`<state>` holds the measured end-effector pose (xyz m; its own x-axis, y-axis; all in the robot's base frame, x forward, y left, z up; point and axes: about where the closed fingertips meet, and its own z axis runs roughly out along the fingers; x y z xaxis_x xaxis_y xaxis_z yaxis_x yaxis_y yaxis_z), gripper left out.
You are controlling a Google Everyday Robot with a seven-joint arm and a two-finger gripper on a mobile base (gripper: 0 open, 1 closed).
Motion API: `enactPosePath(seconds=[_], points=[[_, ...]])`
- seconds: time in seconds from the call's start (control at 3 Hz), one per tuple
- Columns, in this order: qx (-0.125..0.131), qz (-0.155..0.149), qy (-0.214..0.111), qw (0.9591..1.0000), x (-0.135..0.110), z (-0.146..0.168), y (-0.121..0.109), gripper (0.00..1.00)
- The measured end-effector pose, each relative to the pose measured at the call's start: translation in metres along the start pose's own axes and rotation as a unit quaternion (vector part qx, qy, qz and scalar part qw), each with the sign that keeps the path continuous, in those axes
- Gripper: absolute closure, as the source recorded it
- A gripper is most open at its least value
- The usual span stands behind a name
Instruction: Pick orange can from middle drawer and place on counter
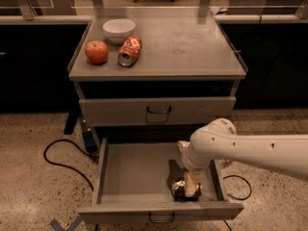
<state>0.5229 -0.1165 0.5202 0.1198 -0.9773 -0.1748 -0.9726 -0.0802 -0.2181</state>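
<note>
My gripper is going to close on the arm-side end (192,188) of the orange can, inside the open middle drawer.
The orange can (178,189) lies on its side on the floor of the open middle drawer (134,170), near the front right corner. My gripper (191,186) reaches down from the white arm (250,148) and sits right at the can, covering its right part. The counter (187,42) is the grey cabinet top above, with raised side rims.
On the counter's left part stand a white bowl (119,29), a round orange-red fruit (96,52) and a brighter red-orange and white can (129,51) lying on its side. The upper drawer (159,110) is closed. A black cable (62,153) lies on the floor to the left.
</note>
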Motion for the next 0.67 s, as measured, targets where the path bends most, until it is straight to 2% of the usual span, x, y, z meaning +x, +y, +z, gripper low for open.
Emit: enactPosePath(seconds=[0.33,0.67], points=[[0.024,0.044,0.005,0.9987,0.0514,-0.0029,-0.0133,0.00],[0.020,0.041,0.008,0.9989,0.0490,0.0059,-0.0119,0.00]])
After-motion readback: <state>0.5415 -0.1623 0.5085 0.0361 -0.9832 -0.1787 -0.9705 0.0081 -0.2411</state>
